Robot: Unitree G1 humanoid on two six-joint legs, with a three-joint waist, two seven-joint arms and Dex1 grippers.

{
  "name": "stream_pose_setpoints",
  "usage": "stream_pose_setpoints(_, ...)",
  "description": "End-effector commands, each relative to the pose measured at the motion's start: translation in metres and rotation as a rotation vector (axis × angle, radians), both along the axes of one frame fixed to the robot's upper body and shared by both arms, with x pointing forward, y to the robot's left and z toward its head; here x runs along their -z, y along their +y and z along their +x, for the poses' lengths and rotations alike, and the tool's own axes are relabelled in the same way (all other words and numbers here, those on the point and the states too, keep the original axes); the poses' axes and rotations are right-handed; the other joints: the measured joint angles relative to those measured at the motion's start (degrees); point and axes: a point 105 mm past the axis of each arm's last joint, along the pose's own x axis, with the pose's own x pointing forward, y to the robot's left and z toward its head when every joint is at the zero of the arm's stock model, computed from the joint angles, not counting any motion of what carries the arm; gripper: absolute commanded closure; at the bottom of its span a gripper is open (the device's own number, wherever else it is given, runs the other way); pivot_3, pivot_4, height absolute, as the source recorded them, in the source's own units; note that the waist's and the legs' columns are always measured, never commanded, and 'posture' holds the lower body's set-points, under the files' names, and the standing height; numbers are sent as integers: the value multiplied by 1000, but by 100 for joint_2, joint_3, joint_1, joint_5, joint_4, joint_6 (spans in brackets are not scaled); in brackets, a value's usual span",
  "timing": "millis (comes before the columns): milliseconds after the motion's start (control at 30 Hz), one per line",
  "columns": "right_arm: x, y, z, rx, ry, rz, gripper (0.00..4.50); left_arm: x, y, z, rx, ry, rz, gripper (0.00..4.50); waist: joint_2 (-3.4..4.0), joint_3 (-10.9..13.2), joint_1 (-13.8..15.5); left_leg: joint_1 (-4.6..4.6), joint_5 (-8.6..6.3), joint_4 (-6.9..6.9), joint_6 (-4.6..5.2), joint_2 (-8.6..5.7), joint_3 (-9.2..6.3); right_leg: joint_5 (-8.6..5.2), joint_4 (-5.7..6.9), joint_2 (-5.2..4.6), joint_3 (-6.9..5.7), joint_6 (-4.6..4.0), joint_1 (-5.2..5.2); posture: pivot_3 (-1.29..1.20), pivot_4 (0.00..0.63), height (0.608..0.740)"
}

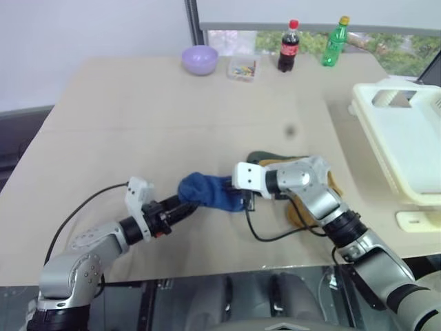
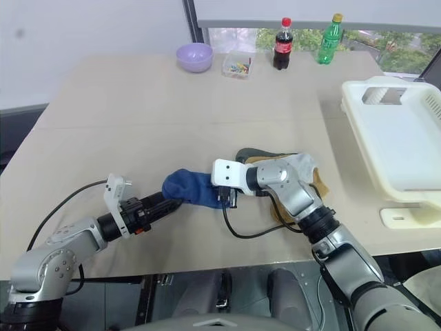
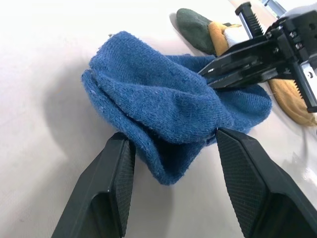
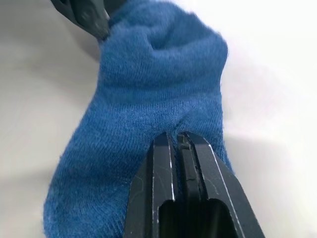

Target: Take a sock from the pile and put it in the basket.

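The blue sock's folded end stretches past my right gripper's pinch, so my left gripper will push that end in before my right gripper takes the bunched blue sock (image 1: 218,194).
The blue sock (image 1: 207,192) is held up a little above the table, just left of the pile (image 1: 265,158) of dark green and mustard socks. My right gripper (image 4: 177,135) reaches across from the right and is shut, pinching the sock's knit at its near side. My left gripper (image 3: 171,134) comes in low from the left and stands open, one finger on each side of the sock's folded end, with the fingertips (image 3: 121,148) against the fabric. The cream basket (image 1: 406,145) sits at the table's right edge, well away from both grippers. My right forearm hides part of the pile.
Along the far edge of the table (image 1: 172,124) stand a purple bowl (image 1: 200,59), a small clear box (image 1: 242,69), a cola bottle (image 1: 288,47) and a green bottle (image 1: 335,41). A small cream piece (image 1: 417,221) lies in front of the basket.
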Motion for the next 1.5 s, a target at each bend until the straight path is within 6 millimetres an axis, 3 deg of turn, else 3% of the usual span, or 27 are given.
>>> stream_pose_setpoints(33,4,0,-1,5,-20,-15,4402,-11,-3,2,30,-51,-4,1795,0,0,3,0,0,0,0,0,0,0,0,0,-1,0,0,0,150,740)
stream_pose_setpoints(67,7,0,0,17,-1,-21,4402,-11,-3,3,33,-53,-4,1795,0,0,1,0,0,0,1,0,0,0,-1,0,-1,0,0,0,150,740)
stream_pose_setpoints(167,11,-4,7,50,8,-19,3662,-11,-2,3,36,-50,1,1795,-1,0,1,1,0,0,1,0,0,0,-1,4,-1,0,0,0,150,740)
stream_pose_setpoints(233,5,-4,8,58,-12,4,2739,-11,0,3,36,-48,2,1795,-1,0,-1,2,0,0,0,0,1,0,-1,7,-1,0,1,0,150,740)
stream_pose_setpoints(433,-20,-3,-11,-23,-28,103,2739,-11,1,2,33,-47,4,1795,-1,2,7,-3,0,0,0,0,0,0,-6,9,-1,1,1,0,150,740)
stream_pose_setpoints(500,-23,-3,-16,-37,-20,108,3265,-12,0,1,39,-49,0,1795,-1,2,7,-3,0,0,0,0,0,0,-7,8,-1,2,1,0,150,740)
stream_pose_setpoints(600,-19,-4,-18,-40,-2,93,4447,-12,1,0,44,-51,4,1795,-1,2,7,-2,0,0,1,2,0,1,-6,9,-2,2,1,0,150,740)
stream_pose_setpoints(767,1,-3,-11,-9,36,39,4447,-14,0,0,62,-60,5,1795,-2,2,5,-1,0,0,1,3,0,0,-6,10,-2,1,1,0,150,740)
stream_pose_setpoints(933,36,-10,0,36,55,-73,4447,-27,-15,-1,165,-100,-19,1795,-5,-1,2,3,1,0,-1,2,5,0,-6,28,-3,1,3,0,150,740)
stream_pose_setpoints(1233,27,-18,2,47,32,-45,4447,-41,-56,11,384,-164,-53,1795,-5,-2,15,11,3,12,-1,10,5,0,2,49,-1,0,12,0,150,740)
stream_pose_setpoints(1500,10,-31,-5,71,6,-16,4447,-30,-80,28,470,-134,-67,1795,-4,0,45,4,3,12,0,6,6,1,3,52,-3,2,8,0,150,740)
